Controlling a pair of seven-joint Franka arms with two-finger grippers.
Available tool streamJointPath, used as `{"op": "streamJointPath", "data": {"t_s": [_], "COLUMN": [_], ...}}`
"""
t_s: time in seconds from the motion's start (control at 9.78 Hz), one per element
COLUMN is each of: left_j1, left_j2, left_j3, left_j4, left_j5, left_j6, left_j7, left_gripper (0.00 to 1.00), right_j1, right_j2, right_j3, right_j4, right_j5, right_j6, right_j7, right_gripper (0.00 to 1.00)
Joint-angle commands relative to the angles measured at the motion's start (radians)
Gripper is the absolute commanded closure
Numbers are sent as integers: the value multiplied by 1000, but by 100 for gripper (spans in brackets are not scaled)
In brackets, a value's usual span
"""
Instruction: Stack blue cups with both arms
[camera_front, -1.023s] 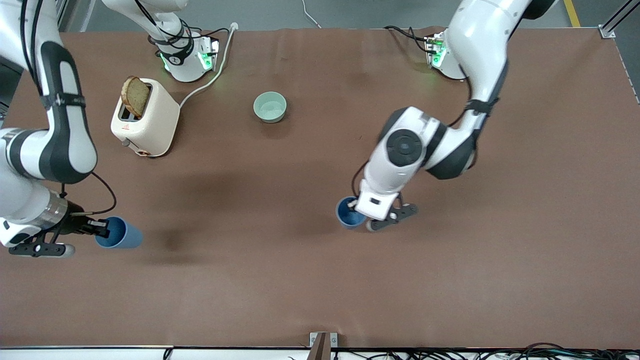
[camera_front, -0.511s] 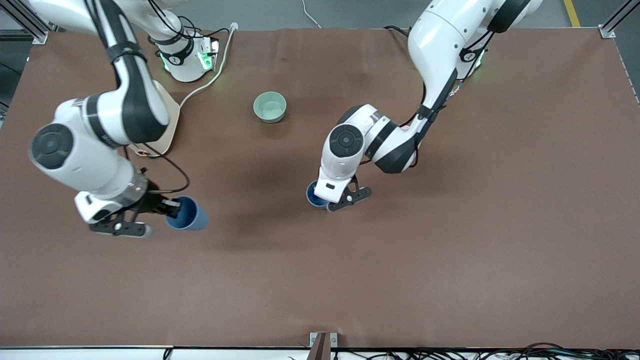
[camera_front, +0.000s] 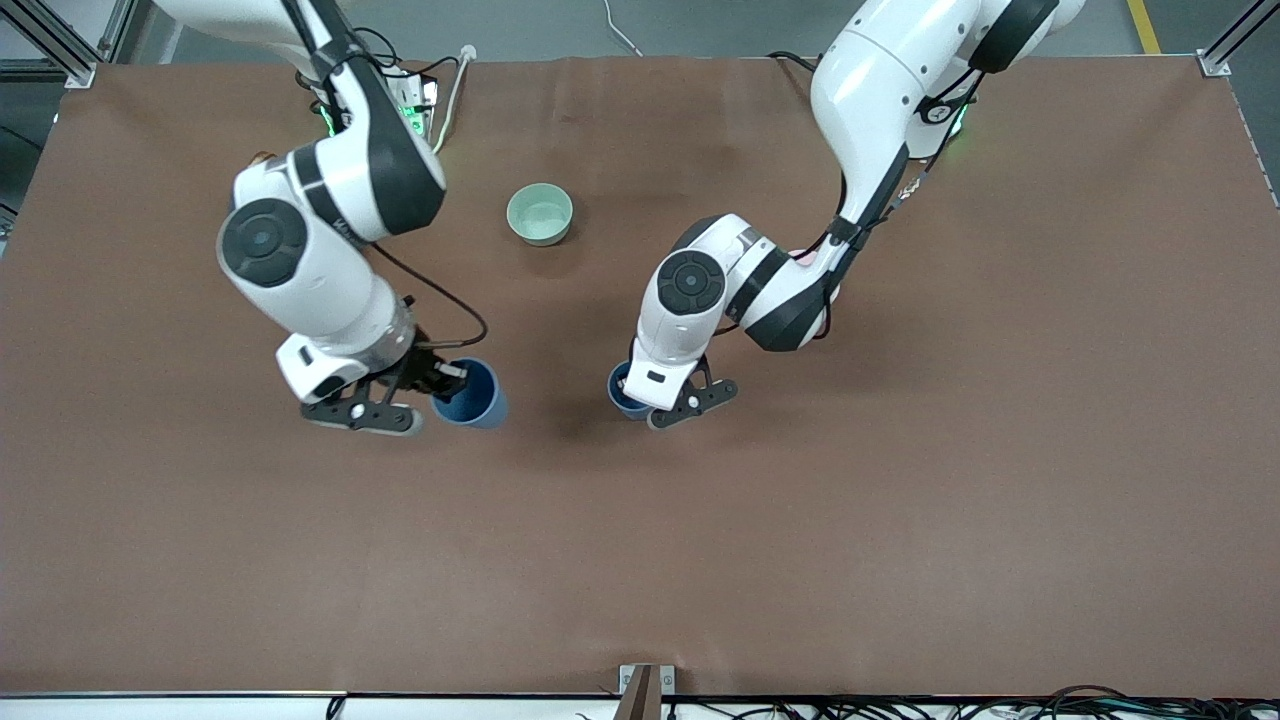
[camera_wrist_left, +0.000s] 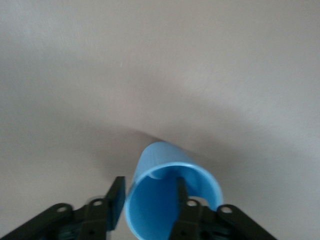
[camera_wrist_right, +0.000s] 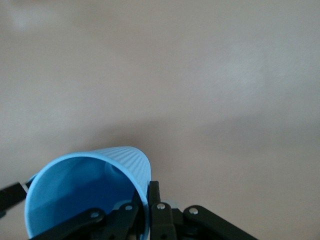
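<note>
I will release my right gripper's blue cup, now held over the table's middle, inside the other blue cup (camera_front: 636, 384) that stands on the table between my left gripper's open fingers now.
Two blue cups are at the middle of the brown table, a short gap apart, one held by my right gripper and the other standing on the table. My right gripper (camera_front: 440, 385) is shut on one blue cup (camera_front: 472, 397), pinching its rim wall with one finger inside; the right wrist view shows that cup (camera_wrist_right: 90, 190) and gripper (camera_wrist_right: 145, 192). My left gripper (camera_front: 640, 395) is open around the rim wall of the other blue cup (camera_front: 620, 388), mostly hidden under the hand. In the left wrist view, that cup (camera_wrist_left: 170, 170) has one finger inside and one outside of my left gripper (camera_wrist_left: 148, 192).
A pale green bowl (camera_front: 540, 213) stands farther from the front camera than both cups. A bit of something pink (camera_front: 800, 257) shows under the left arm's elbow. The right arm covers the toaster. A white cable (camera_front: 450, 95) runs near the right arm's base.
The right arm swung from its end of the table toward the middle, carrying its blue cup close to the other. The left gripper with its cup shifted only slightly.
</note>
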Motion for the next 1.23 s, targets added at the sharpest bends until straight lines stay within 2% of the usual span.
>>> {"op": "streamJointPath", "data": {"t_s": [0.0, 0.2, 0.31, 0.41, 0.61, 0.72, 0.92, 1.12], "left_j1": [57, 160, 238, 298, 387, 433, 540, 577], "left_j2": [-150, -290, -357, -416, -520, -565, -623, -660], "left_j3": [8, 11, 5, 3, -3, -2, -1, 8], "left_j4": [-23, -23, -24, -24, -26, -27, -27, -37], "left_j5": [102, 164, 234, 244, 214, 195, 123, 92], "left_j6": [-193, -378, -441, -494, -560, -591, -649, -692], "left_j7": [76, 239, 363, 507, 601, 649, 817, 931], "left_gripper": [0, 0, 0, 0, 0, 0, 0, 0], "right_j1": [94, 154, 172, 201, 223, 225, 254, 252], "right_j2": [-7, 43, 69, 104, 154, 161, 191, 203], "right_j3": [-9, -11, -11, -11, -11, -11, -12, -12], "right_j4": [-4, 45, 72, 99, 100, 100, 100, 100], "right_j5": [6, 3, 3, -3, -3, -5, -9, -9], "right_j6": [3, 6, 7, 14, 117, 122, 132, 170], "right_j7": [127, 209, 255, 275, 305, 309, 313, 312], "right_gripper": [99, 99, 99, 99, 99, 99, 99, 99]}}
